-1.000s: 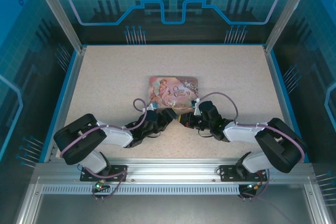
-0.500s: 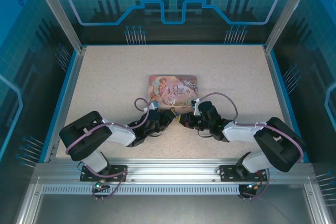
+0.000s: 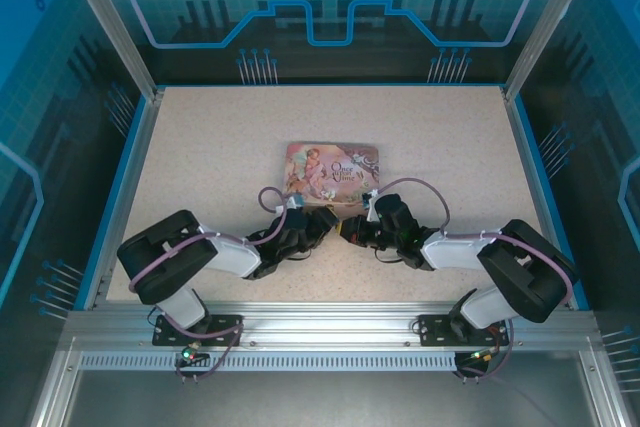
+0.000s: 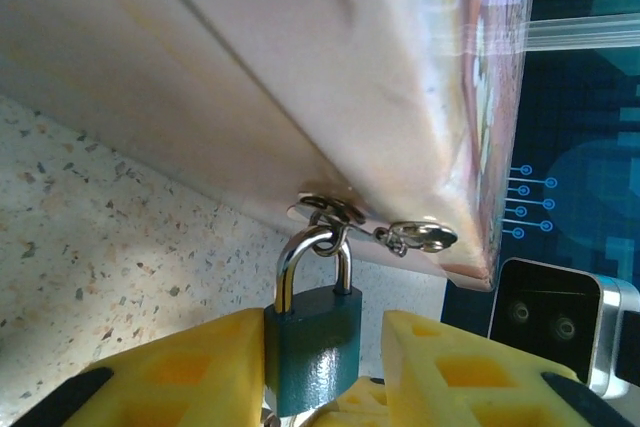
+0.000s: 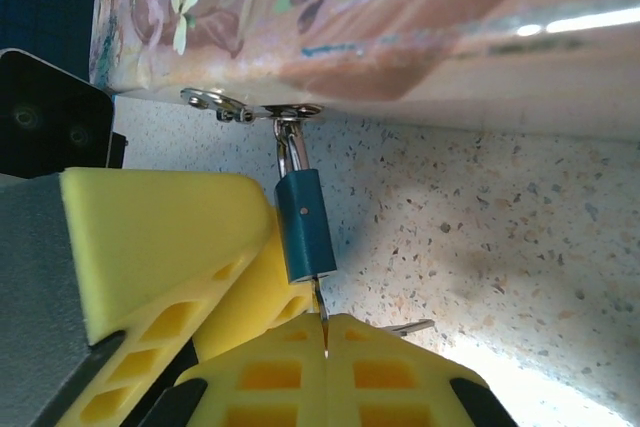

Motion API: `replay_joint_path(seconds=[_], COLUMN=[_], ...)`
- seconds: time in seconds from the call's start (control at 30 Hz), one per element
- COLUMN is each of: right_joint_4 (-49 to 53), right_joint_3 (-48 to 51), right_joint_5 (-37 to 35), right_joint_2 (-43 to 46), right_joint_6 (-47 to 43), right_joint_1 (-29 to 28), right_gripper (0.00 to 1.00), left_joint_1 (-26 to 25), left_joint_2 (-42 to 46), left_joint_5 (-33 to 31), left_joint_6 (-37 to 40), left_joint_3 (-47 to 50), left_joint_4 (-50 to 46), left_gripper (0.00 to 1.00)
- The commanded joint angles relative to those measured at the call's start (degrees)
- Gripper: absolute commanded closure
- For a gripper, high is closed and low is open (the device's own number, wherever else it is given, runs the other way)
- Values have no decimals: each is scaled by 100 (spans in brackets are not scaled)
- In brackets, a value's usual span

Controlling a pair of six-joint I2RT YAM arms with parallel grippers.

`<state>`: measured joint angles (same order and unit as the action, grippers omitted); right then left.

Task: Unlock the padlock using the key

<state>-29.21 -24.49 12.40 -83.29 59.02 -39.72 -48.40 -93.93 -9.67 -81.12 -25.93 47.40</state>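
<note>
The padlock's body sits loose in my open left gripper; next I clamp it, then roll my right gripper and take the key (image 5: 320, 297) to turn it.
The teal padlock (image 4: 310, 352) hangs by its silvery shackle (image 4: 300, 252) from the hasp of the pink tin box (image 4: 330, 77). My left gripper (image 4: 322, 332) is open and straddles the padlock's body: its left finger (image 4: 190, 367) touches the body, and the right finger (image 4: 450, 367) stands a small gap off. In the right wrist view, my right gripper (image 5: 326, 342) is shut on the thin grey key (image 5: 320, 309). The key's blade enters the bottom of the padlock (image 5: 305, 227). From above, both grippers (image 3: 325, 219) (image 3: 347, 230) meet at the tin's near edge.
The pink tin box (image 3: 332, 169) lies flat at the middle of the speckled table (image 3: 200, 147). A second small key (image 5: 405, 327) hangs from the held key's ring beside my right fingers. The left gripper's yellow fingers (image 5: 160, 237) crowd the padlock's left side. Blue walls ring the table.
The left arm has drawn in toward the tin, its elbow shifting right. The right arm has crept slightly left. The tin has shifted very slightly.
</note>
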Motion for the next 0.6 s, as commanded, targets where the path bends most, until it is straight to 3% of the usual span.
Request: replay_joint_path(seconds=[0.0, 0.33, 0.57], right_joint_4=[-70, -2, 210], right_joint_3=[-99, -104, -99], right_joint_5=[78, 57, 10], right_joint_2=[-83, -23, 183], right_joint_6=[52, 5, -229], right_joint_1=[-114, -95, -41], right_gripper=[100, 100, 88], left_joint_1=[-86, -79, -86], left_joint_2=[-81, 93, 328], left_joint_5=[176, 57, -96], left_joint_6=[-61, 37, 64], left_joint_3=[-227, -219, -210], left_joint_4=[517, 377, 106], left_gripper=[67, 90, 98])
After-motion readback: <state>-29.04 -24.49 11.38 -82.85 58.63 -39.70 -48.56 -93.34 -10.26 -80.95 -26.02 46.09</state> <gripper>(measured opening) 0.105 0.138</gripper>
